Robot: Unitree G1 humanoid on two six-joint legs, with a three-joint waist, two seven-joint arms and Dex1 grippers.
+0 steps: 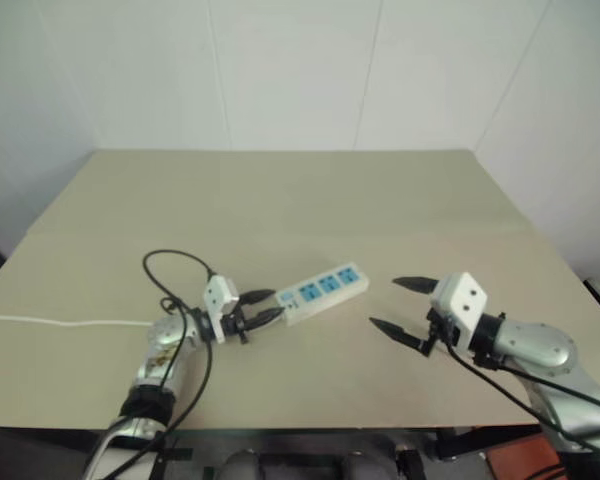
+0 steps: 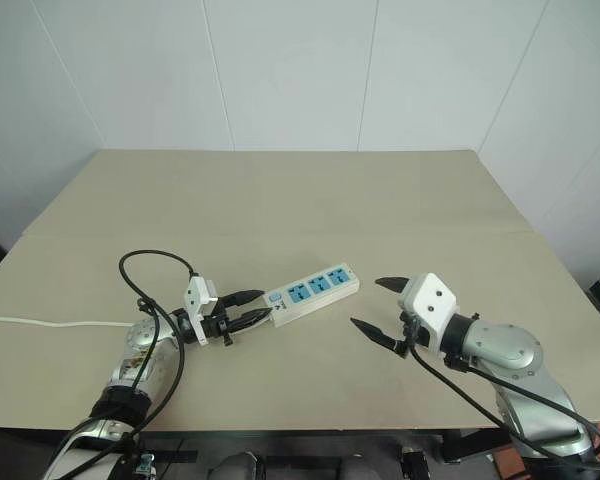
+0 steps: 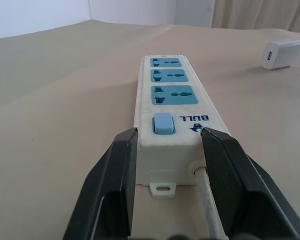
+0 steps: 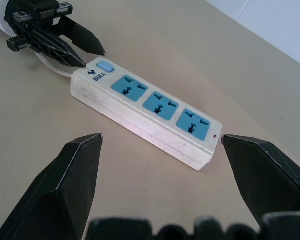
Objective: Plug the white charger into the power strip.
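My left gripper will open wider and take both of the power strip's long sides (image 2: 288,317) before turning it, because one of its fingers meets the end of the power strip's cord.
The power strip (image 1: 325,287), a white bar with three blue sockets, lies slanted on the table's middle. My left gripper (image 1: 277,303) is open just short of its switch end, and in the left wrist view the black fingers (image 3: 115,170) stand in front of that end, not yet on its sides (image 3: 163,123). My right gripper (image 1: 384,302) hovers open just right of the strip's far end, with nothing between its fingers. From the right wrist the strip (image 4: 145,107) lies ahead of the spread fingers. The white charger (image 3: 281,53), a small box with a dark slot, rests on the table past the strip's far end.
The strip's thin white cord (image 1: 60,322) runs left across the beige table (image 1: 280,200) to its left edge. A black cable loop (image 1: 175,256) rises over my left forearm. White walls stand behind and to the right of the table.
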